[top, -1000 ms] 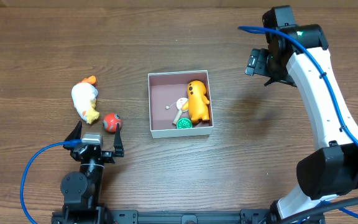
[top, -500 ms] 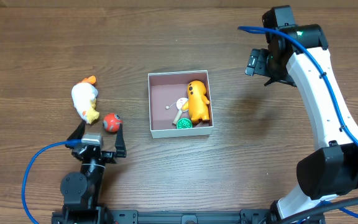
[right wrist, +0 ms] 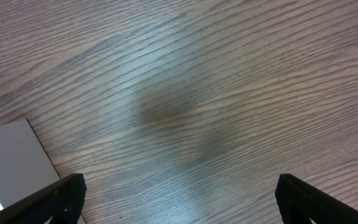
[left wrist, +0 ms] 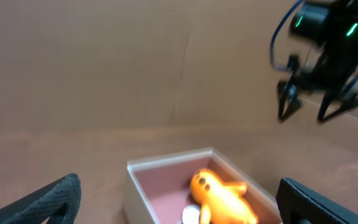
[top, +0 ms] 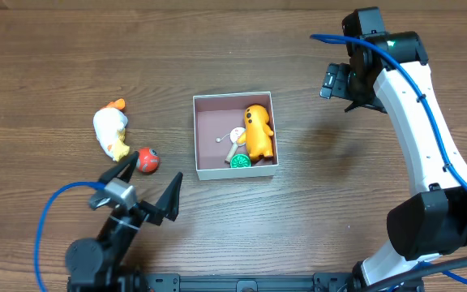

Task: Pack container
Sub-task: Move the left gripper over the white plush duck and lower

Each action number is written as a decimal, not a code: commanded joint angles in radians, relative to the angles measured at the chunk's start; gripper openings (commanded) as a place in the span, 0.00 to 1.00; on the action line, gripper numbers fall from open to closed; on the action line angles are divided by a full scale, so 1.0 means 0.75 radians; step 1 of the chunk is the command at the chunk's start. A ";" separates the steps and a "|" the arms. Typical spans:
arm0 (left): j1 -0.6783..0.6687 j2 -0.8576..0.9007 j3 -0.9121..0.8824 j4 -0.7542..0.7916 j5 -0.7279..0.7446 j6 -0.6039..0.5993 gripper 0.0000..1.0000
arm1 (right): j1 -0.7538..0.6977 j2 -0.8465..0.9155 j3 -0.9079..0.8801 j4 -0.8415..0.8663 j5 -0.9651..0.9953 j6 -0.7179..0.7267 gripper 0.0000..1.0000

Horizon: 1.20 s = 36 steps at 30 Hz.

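Observation:
The robot's left gripper needs to next move to the plush chick and close on its white body (top: 113,135), close to the chick's yellow end.
The container (top: 209,122), a shallow white box with a pink inside, sits mid-table and holds an orange figure toy (top: 258,131), a white piece and a green disc (top: 239,161). It also shows in the left wrist view (left wrist: 160,177) with the orange toy (left wrist: 222,196). A white and yellow plush chick (top: 110,130) and a red ball (top: 146,161) lie left of it. My left gripper (top: 147,188) is open and empty near the front left, just in front of the ball. My right gripper (top: 339,88) is open and empty, to the right of the box.
The table is dark brown wood. A blue cable (top: 47,219) loops by the left arm's base at the front edge. The right arm (top: 420,138) reaches across the right side. A white corner of the box shows in the right wrist view (right wrist: 11,162).
My left arm has lifted and turned right, so its open jaws now face the box. The right arm, box and toys have not moved.

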 commanded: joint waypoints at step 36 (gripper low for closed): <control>0.036 1.913 1.591 -1.421 -0.732 0.120 1.00 | 0.000 -0.037 0.029 0.006 0.018 0.002 1.00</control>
